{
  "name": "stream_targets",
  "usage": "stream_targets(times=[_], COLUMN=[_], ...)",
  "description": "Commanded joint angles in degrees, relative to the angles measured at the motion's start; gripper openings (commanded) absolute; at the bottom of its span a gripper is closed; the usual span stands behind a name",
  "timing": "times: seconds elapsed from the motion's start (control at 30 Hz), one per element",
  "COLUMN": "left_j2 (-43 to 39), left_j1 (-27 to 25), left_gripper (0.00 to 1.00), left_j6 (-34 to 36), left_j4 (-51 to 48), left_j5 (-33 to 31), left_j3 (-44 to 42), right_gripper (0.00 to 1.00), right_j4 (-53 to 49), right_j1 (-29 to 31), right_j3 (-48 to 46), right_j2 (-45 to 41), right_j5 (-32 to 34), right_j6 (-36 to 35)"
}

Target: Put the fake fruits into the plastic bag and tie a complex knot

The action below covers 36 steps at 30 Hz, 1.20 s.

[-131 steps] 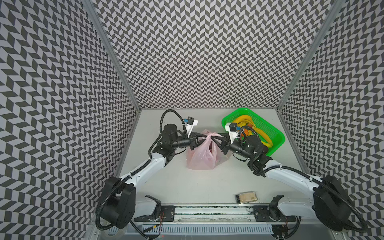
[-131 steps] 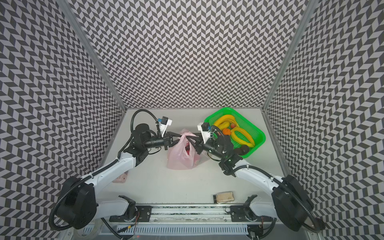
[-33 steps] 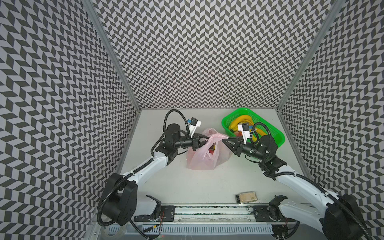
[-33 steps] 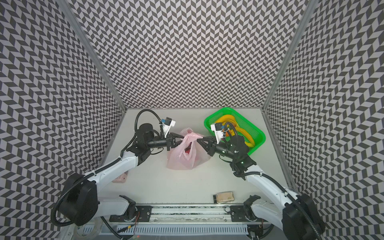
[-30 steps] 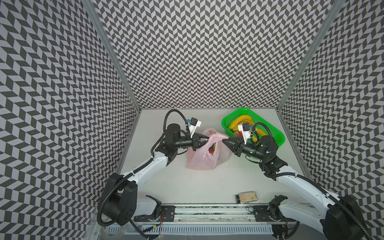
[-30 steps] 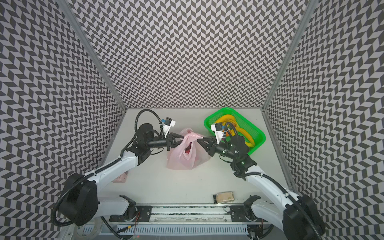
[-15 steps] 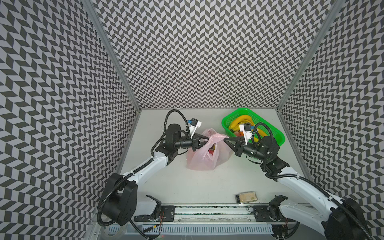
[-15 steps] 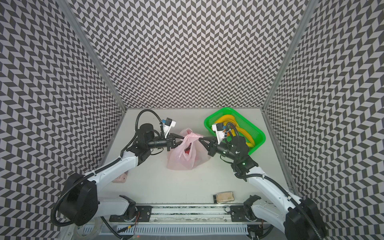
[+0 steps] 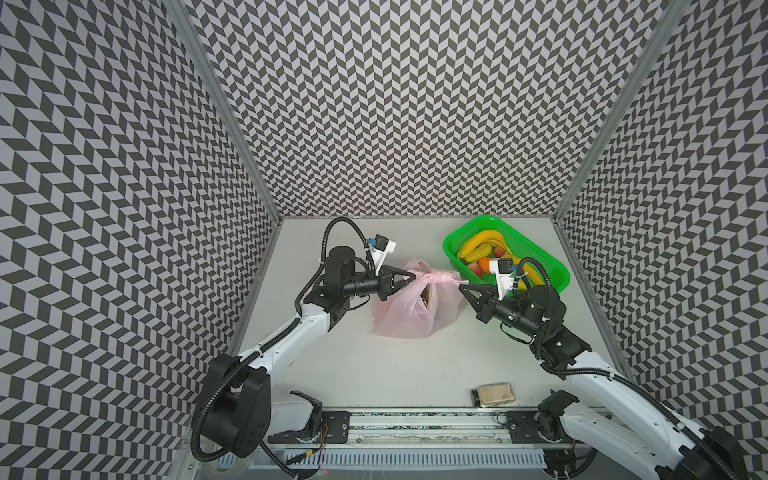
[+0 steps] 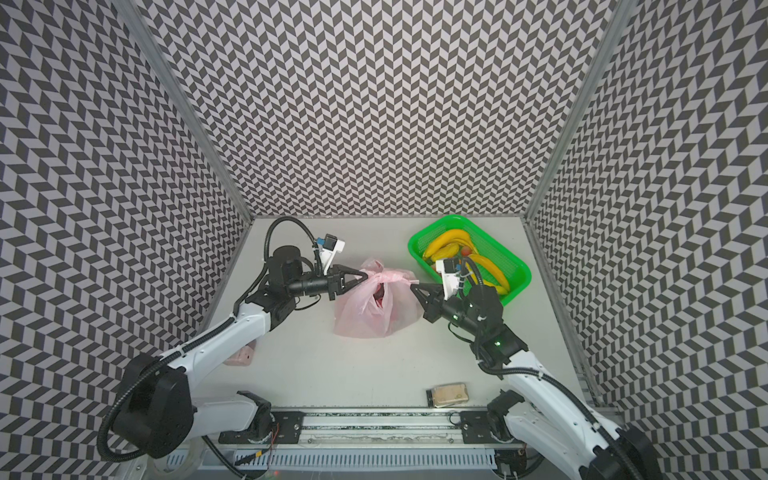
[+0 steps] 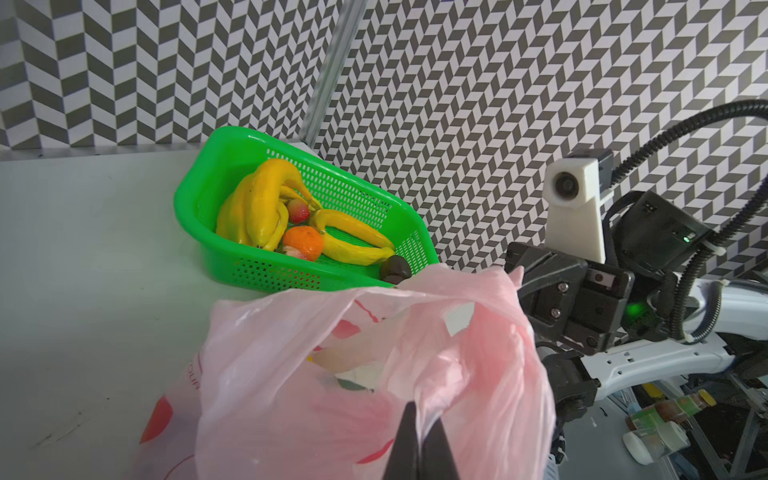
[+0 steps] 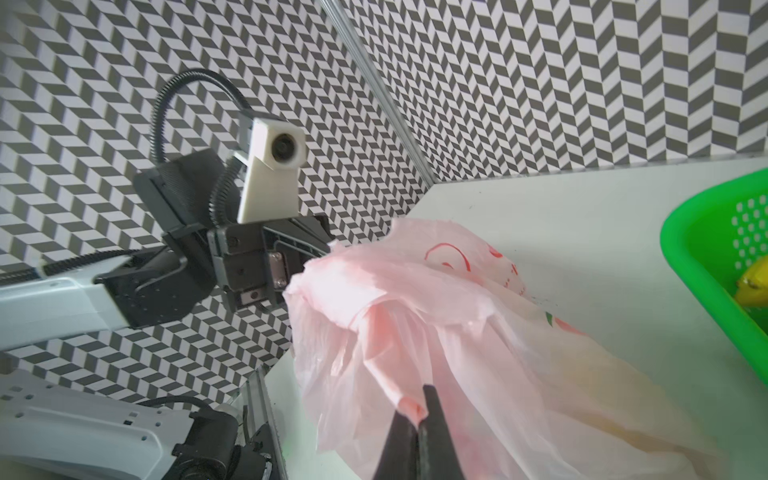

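The bag's twist is loose and my right gripper holds just the tip of the bag's handle, so I should open it and grab the handle closer to the twist [image 9: 451, 277] before pulling.
The pink plastic bag [image 9: 405, 316] [image 10: 365, 316] stands in the middle of the table, with something dark red showing through its mouth [image 10: 380, 297]. My left gripper [image 9: 412, 275] [image 11: 420, 415] is shut on the left handle. My right gripper [image 9: 460, 284] [image 12: 417, 409] is shut on the right handle's end. Between them the handles are pulled across the mouth and cross in a loose twist [image 10: 380, 276]; I cannot tell whether it is a knot. The other fake fruits lie in the basket: bananas [image 11: 257, 203], an orange [image 11: 303, 241], a strawberry [image 11: 298, 210] and a dark brown one [image 11: 395, 268].
The green mesh basket [image 9: 552, 270] [image 11: 266, 274] stands at the back right, just behind my right wrist. A tan packet [image 9: 494, 397] lies near the front edge. A small pink thing [image 10: 239, 355] lies under my left arm. Patterned walls close three sides.
My right gripper has drawn back to the right from the bag's mouth and closed on the handle end. The left gripper has closed on the left handle and has hardly moved.
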Motion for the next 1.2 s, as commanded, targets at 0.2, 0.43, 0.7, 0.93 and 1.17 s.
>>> stream_targets(times=[0.2, 0.43, 0.7, 0.93, 1.17], left_j2=[-1.9, -2.84, -2.77, -2.34, -1.81], left_j1=[1.01, 0.77, 0.44, 0.31, -0.14], left_gripper=[0.0, 0.0, 0.0, 0.0, 0.0], left_j6=[3.99, 3.65, 3.46, 3.46, 3.29], left_j4=[-5.09, -4.05, -3.24, -3.24, -3.06], left_j5=[-4.01, -2.29, -1.58, -1.52, -1.68], left_j3=[-0.6, -2.09, -1.91, -1.39, -1.21], right_gripper=[0.0, 0.36, 0.78, 0.77, 0.68], right_j4=[-2.94, 1.16, 16.48, 17.94, 22.75], right_j1=[-1.87, -5.91, -10.64, -10.37, -8.37], right_j3=[-1.56, 0.77, -2.8, -0.81, -0.44], right_j2=[-1.4, -1.3, 3.31, 9.08, 12.52], right_j5=[-0.68, -19.58, -31.47, -35.61, -34.24], right_j6=[-1.72, -0.35, 14.24, 16.47, 19.04])
